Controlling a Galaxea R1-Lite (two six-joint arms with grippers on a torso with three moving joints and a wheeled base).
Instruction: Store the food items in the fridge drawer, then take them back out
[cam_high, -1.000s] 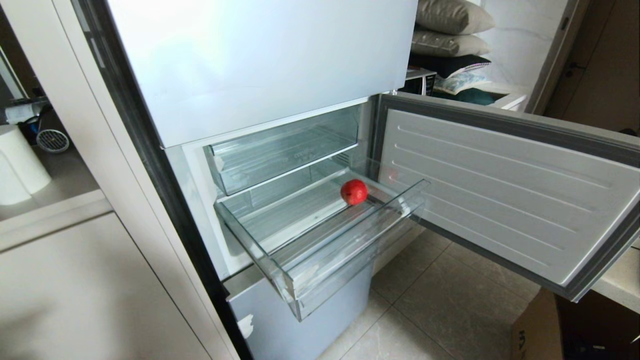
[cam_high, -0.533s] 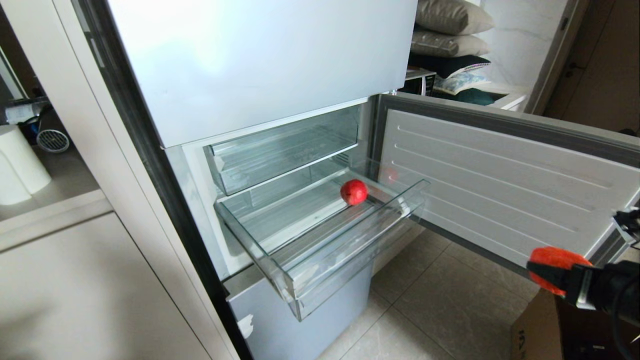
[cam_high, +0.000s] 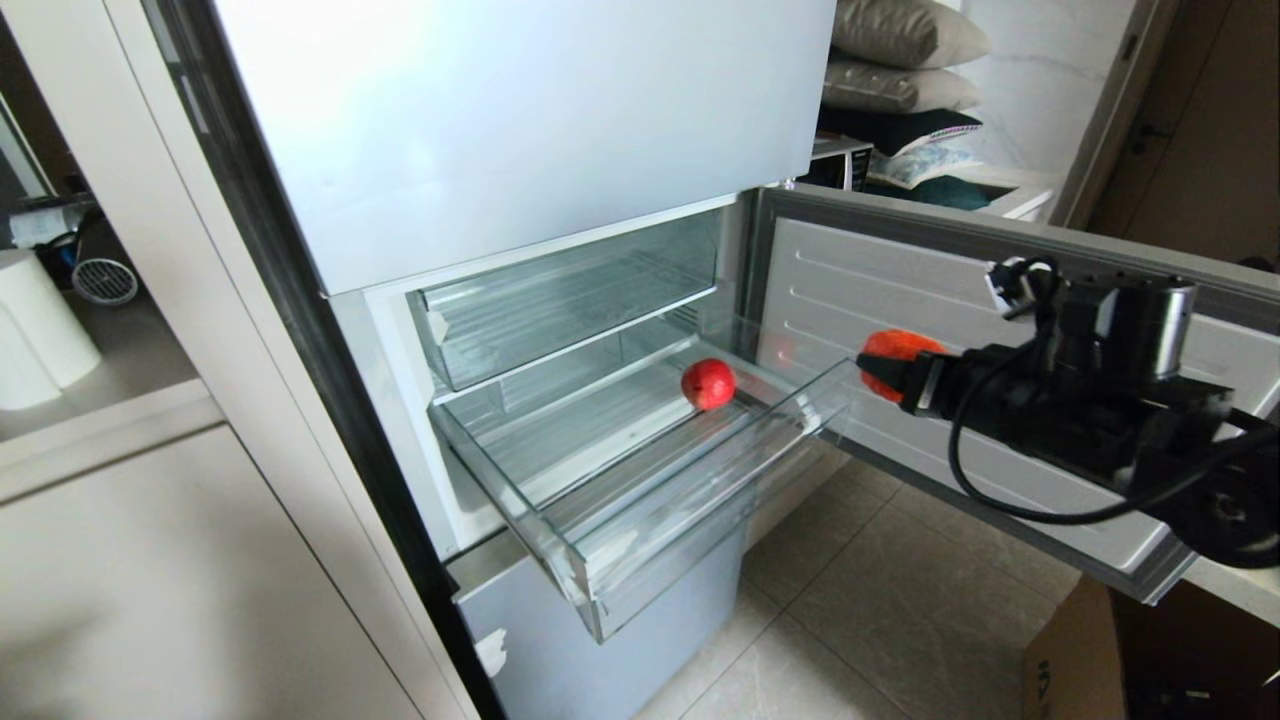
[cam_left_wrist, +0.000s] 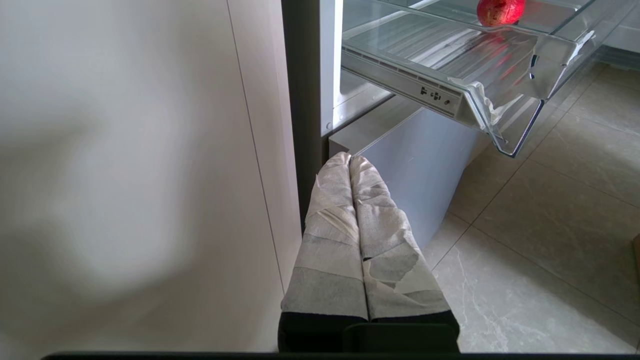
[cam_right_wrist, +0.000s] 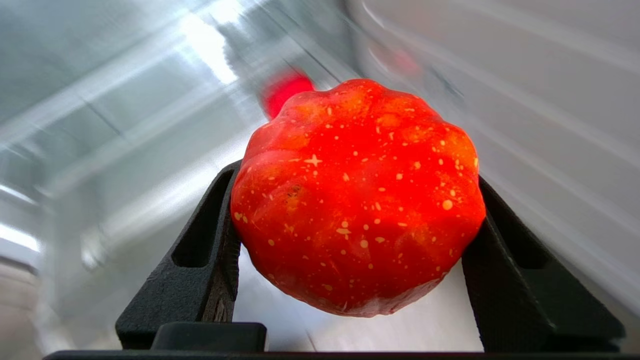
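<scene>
The robot's right gripper will release the orange-red fruit, now held beside the drawer's front corner, on the drawer's bottom near the side (cam_high: 564, 454) facing the cabinet.
The clear fridge drawer (cam_high: 600, 560) is pulled out of the fridge, and one round red food item (cam_high: 708, 384) lies on its ribbed floor near the right back. In the left wrist view the same item (cam_left_wrist: 500, 11) shows over the drawer's lip (cam_left_wrist: 505, 135). My right gripper (cam_high: 880, 370) hangs just right of the drawer's front right corner, shut on a second food item (cam_high: 897, 350), an orange-red speckled, lobed fruit (cam_right_wrist: 357, 197) squeezed between the black fingers (cam_right_wrist: 210, 260). My left gripper (cam_left_wrist: 350, 159) is parked low beside the fridge's base, its taped fingers pressed together and empty.
The fridge door (cam_high: 1010, 380) stands open to the right, right behind my right arm. A shallower clear bin (cam_high: 570, 300) sits above the drawer. A cabinet (cam_high: 150, 560) flanks the fridge on the left. A cardboard box (cam_high: 1070, 660) stands on the tiled floor at lower right.
My right arm has swung into view from the lower right, carrying the orange-red fruit up and left to the drawer's right corner. The fruit in the drawer and the left gripper have not moved.
</scene>
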